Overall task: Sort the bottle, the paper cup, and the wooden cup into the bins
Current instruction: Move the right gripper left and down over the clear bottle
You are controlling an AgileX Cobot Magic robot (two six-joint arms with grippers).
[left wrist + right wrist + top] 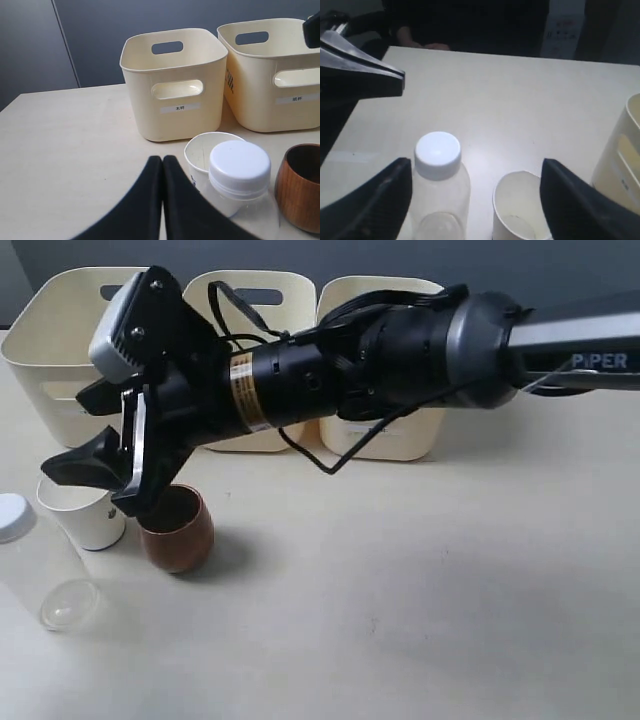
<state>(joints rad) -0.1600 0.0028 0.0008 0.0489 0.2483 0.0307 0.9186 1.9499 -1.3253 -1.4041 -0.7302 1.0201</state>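
Note:
My right gripper is to move to the clear bottle next. It should then close around its upper part (26, 544) (440, 185), just below the white cap of the bottle.
The clear bottle (40, 575) with its white cap stands at the far left of the table. Beside it are the white paper cup (88, 518) and the brown wooden cup (182, 532), all upright. My right gripper (112, 480) reaches across from the right and hangs open just above the paper cup. In the right wrist view the bottle (438, 162) and paper cup (516, 207) both lie between the wide-apart fingers of the right gripper (476, 169). My left gripper (163, 164) is shut on nothing, low beside the bottle (240, 167), paper cup (202, 149) and wooden cup (300, 186).
Three cream bins stand in a row at the back: left (50, 345), middle (268, 285), right (405, 435). The right arm passes in front of them. Two labelled bins (170, 102) (280, 87) show in the left wrist view. A dark arm part (362, 75) sits near the table edge.

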